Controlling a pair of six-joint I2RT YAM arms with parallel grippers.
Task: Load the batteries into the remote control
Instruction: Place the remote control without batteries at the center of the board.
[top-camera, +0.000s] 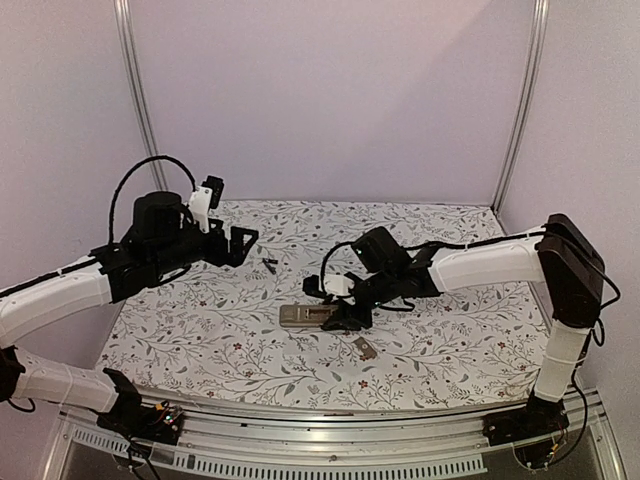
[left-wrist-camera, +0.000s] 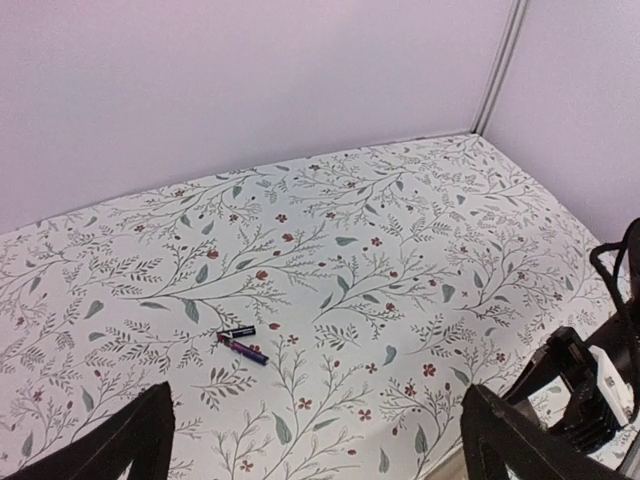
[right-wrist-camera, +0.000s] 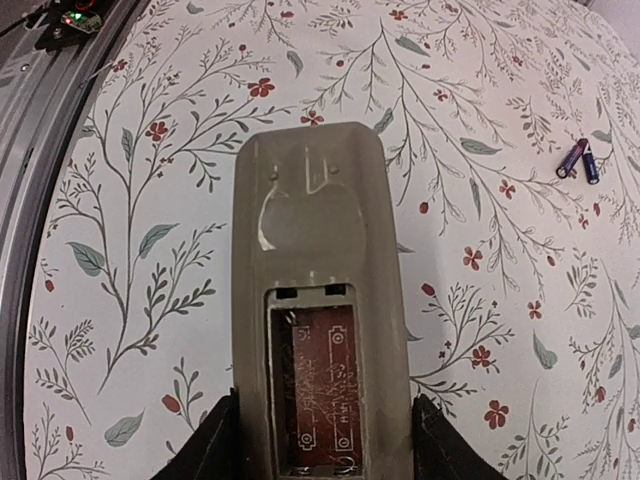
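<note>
I will next move my left gripper to the battery nearer the remote control and close it on that battery's body (top-camera: 270, 268) (left-wrist-camera: 248, 352), leaving its pink end sticking out.
The remote control (top-camera: 303, 316) is held back-up above the floral cloth, its tan-grey back and empty dark battery recess (right-wrist-camera: 318, 385) showing in the right wrist view. My right gripper (top-camera: 342, 317) is shut on the remote's recess end, one finger against each long side (right-wrist-camera: 322, 445). Two batteries (top-camera: 270, 265) lie side by side further back; they also show in the left wrist view (left-wrist-camera: 240, 341) and the right wrist view (right-wrist-camera: 578, 160). My left gripper (top-camera: 246, 239) hovers above the cloth left of the batteries, wide open and empty (left-wrist-camera: 318, 440).
A small flat cover piece (top-camera: 365, 348) lies on the cloth just in front of the right gripper. The table's metal front rail (top-camera: 330, 430) runs along the near edge. Walls close the back and sides. The right arm (left-wrist-camera: 590, 392) shows in the left wrist view.
</note>
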